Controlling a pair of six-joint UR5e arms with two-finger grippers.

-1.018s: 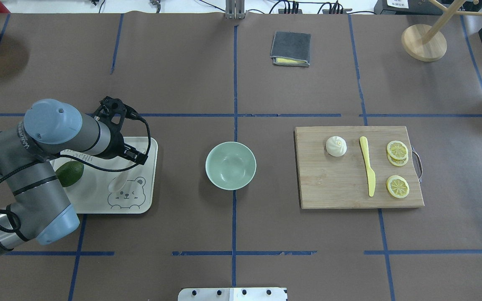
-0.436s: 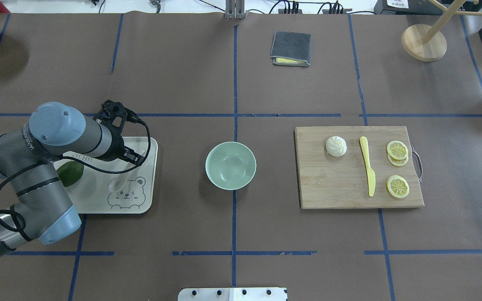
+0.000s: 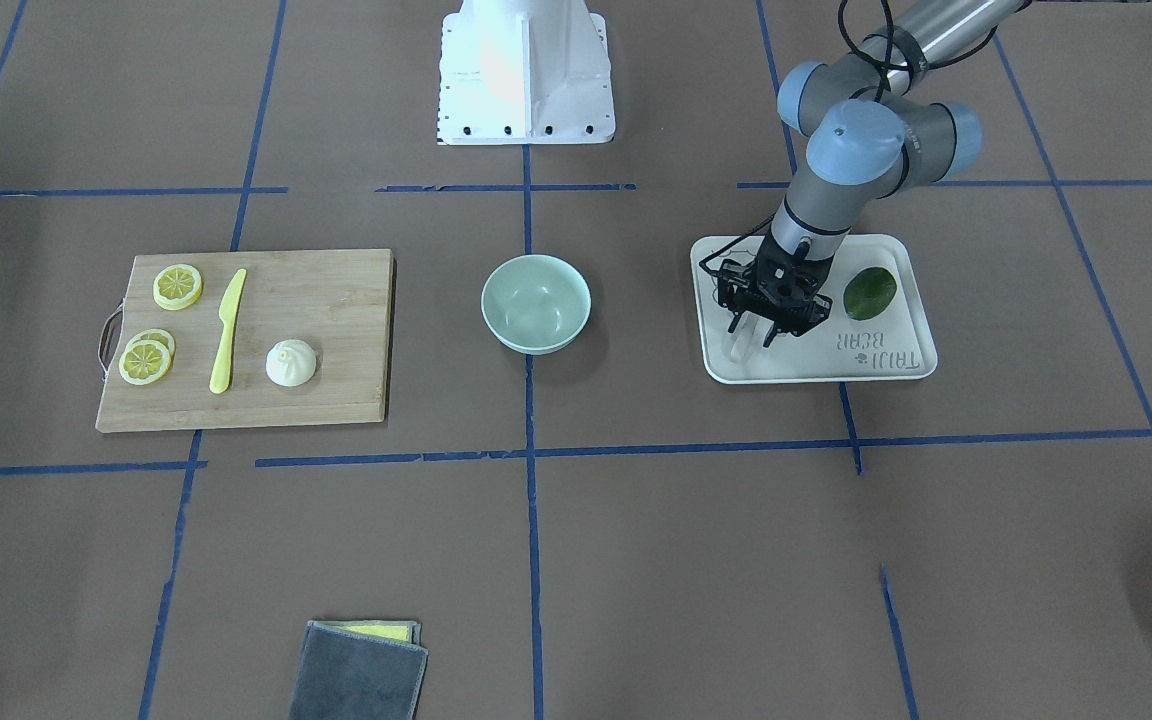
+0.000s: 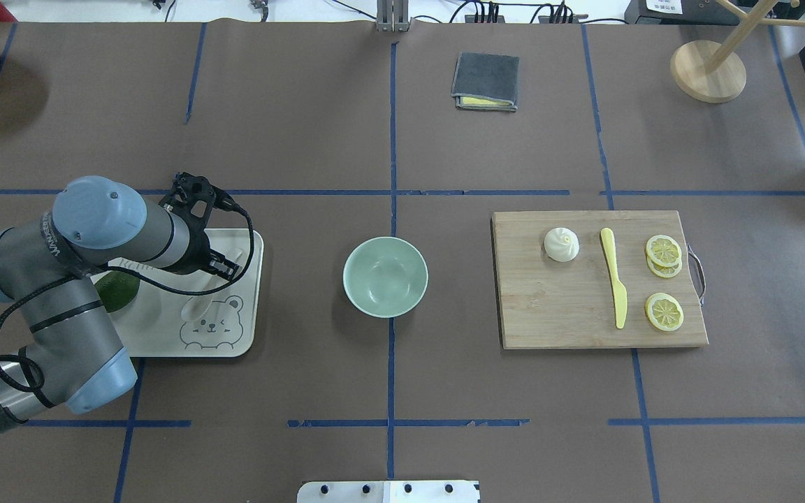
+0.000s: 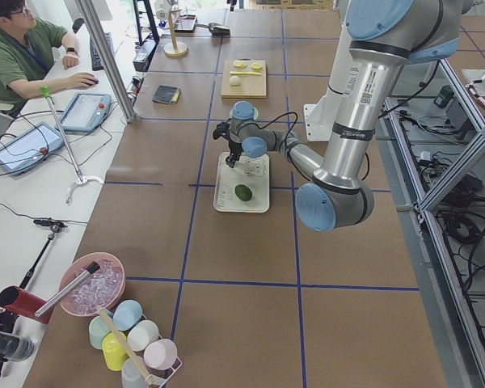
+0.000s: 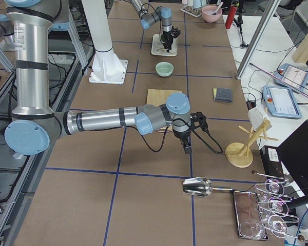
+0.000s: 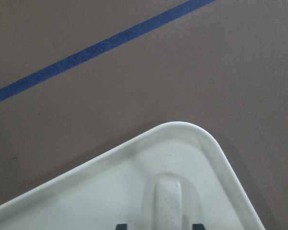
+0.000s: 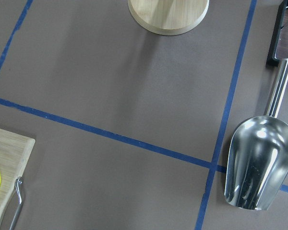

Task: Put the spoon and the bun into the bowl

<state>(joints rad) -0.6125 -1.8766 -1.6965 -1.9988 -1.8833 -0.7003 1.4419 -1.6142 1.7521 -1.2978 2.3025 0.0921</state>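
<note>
I will use my left gripper to release the off-white spoon inside the empty mint-green bowl point(image 3: 547, 329), with the spoon's handle leaning over the rim of the bowl.
The off-white spoon point(image 4: 196, 306) lies on the white bear tray point(image 4: 238, 344) at the left. My left gripper point(image 4: 224, 264) hangs low over its handle. In the left wrist view the handle point(image 7: 169, 203) lies between the two open fingertips point(image 7: 121, 225). The white bun point(image 4: 561, 245) sits on the wooden cutting board point(image 4: 556, 314) at the right. The empty mint-green bowl point(image 4: 385, 276) stands at the table's centre. My right gripper point(image 6: 187, 147) shows only in the exterior right view, beyond the board, so I cannot tell its state.
A green avocado point(image 4: 119, 293) lies on the tray beside the arm. A yellow knife point(image 4: 613, 276) and lemon slices point(image 4: 664, 311) share the board. A grey cloth point(image 4: 486, 81) and a wooden stand point(image 4: 708, 70) are at the back. A metal scoop point(image 8: 259, 163) lies under the right wrist.
My left arm has shifted slightly right and lowered its gripper toward the spoon handle. The spoon, bun and bowl have not moved.
</note>
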